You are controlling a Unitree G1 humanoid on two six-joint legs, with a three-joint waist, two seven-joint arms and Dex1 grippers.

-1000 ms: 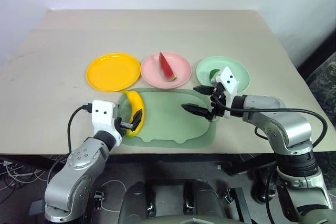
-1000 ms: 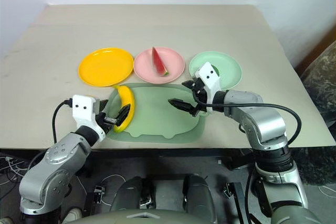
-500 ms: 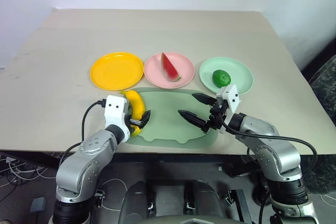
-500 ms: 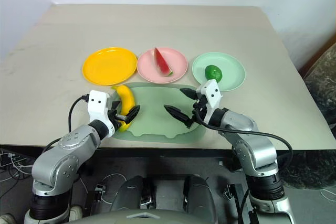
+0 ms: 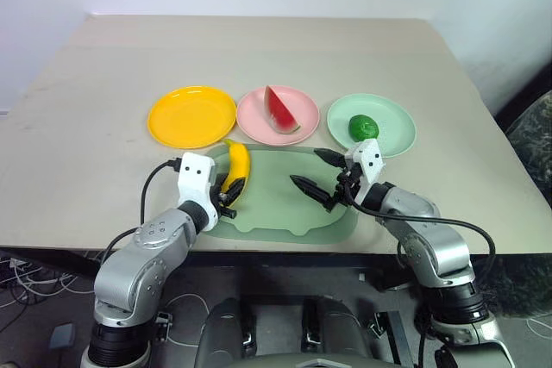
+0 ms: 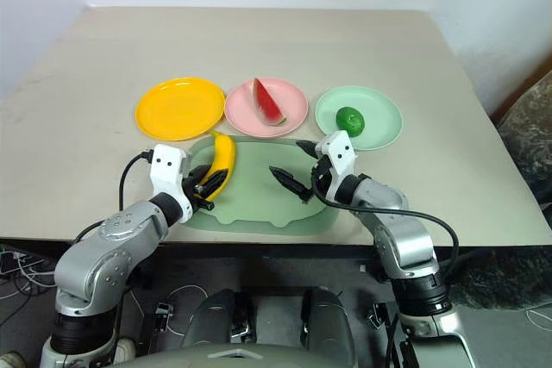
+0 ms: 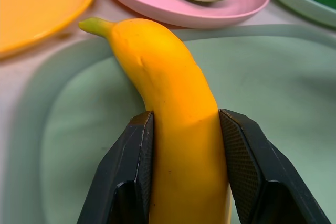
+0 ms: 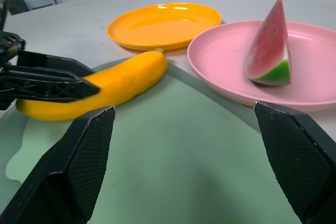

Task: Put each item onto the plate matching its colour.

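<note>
Next, my left gripper lets go of the yellow banana so that it rests on the empty orange-yellow plate (image 5: 184, 117) beside the pink plate.
The yellow banana (image 5: 236, 168) lies over the left part of the pale-green tray (image 5: 280, 206), stem end towards the plates. My left gripper (image 5: 228, 193) is shut on the banana's (image 7: 173, 98) near half, one finger on each side. My right gripper (image 5: 312, 170) hovers open over the tray's right part with nothing between its fingers (image 8: 84, 150). The watermelon wedge (image 5: 281, 110) stands on the pink plate (image 5: 257, 123). The round green fruit (image 5: 363, 127) sits on the mint green plate (image 5: 393, 134). The orange-yellow plate (image 5: 191, 116) holds nothing.
The three plates stand in a row just beyond the tray, near the middle of the beige table (image 5: 259, 49). The table's front edge (image 5: 52, 246) runs close in front of the tray. A black cable (image 5: 153, 187) loops from my left wrist.
My left gripper has shut on the banana, which has shifted slightly right on the tray. My right gripper has drifted a little to the left, still open.
</note>
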